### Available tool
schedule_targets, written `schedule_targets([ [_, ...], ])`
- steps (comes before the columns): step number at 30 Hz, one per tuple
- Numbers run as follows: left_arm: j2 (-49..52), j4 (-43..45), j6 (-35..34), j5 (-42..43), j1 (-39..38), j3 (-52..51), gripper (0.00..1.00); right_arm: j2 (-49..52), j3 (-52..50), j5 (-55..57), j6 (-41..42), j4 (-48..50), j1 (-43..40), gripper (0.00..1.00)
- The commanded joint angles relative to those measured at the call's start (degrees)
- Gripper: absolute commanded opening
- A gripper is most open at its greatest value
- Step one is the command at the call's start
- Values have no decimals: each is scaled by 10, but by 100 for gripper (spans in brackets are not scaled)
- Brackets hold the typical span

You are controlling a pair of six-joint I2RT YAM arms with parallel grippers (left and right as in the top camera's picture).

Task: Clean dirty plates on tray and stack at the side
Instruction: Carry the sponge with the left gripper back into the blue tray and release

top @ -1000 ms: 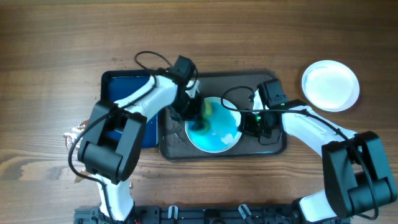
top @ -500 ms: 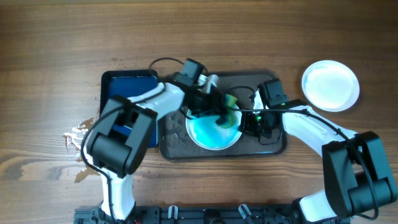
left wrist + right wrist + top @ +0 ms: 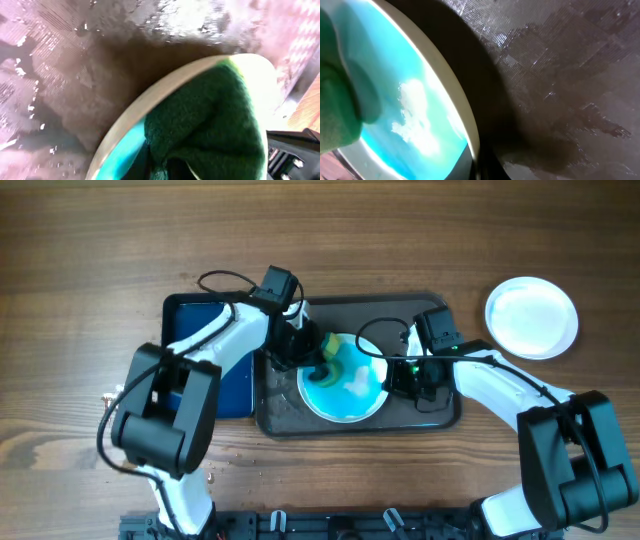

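Note:
I will release the yellow and green sponge from my left gripper in the middle of the smaller dark blue tray (image 3: 215, 359).
One dirty plate (image 3: 345, 387), white and washed blue all over its middle, lies on the dark grey tray (image 3: 440, 412). My left gripper (image 3: 312, 352) is shut on a green and yellow sponge (image 3: 334, 354) pressed on the plate's upper left part; the sponge takes up only part of the left wrist view (image 3: 210, 120), with much of the wet grey tray showing. My right gripper (image 3: 393, 377) is shut on the plate's right rim (image 3: 465, 120). A clean white plate (image 3: 531, 317) lies on the table at the far right. No third plate shows.
A smaller dark blue tray (image 3: 200, 320) lies against the grey tray's left side, under my left arm. Water drops and a wet patch (image 3: 125, 395) are on the wooden table at the left. The grey tray's floor is wet (image 3: 560, 75).
My left gripper swept the sponge from the plate's left side to its upper right and back to the upper left. The right arm and the plate stayed put.

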Motion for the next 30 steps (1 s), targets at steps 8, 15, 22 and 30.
schedule_targets([
  [8,-96,-116,-7,-174,93,-5,4,19,56,32,-35,-21,-2,4],
  [15,-96,-133,26,-207,195,-5,4,19,56,32,-35,-22,-2,4],
  [22,-97,-130,68,-173,159,-5,4,19,56,32,-34,-24,-2,4],
  [30,-98,-145,66,-129,94,80,4,19,56,32,-34,-28,-2,4],
])
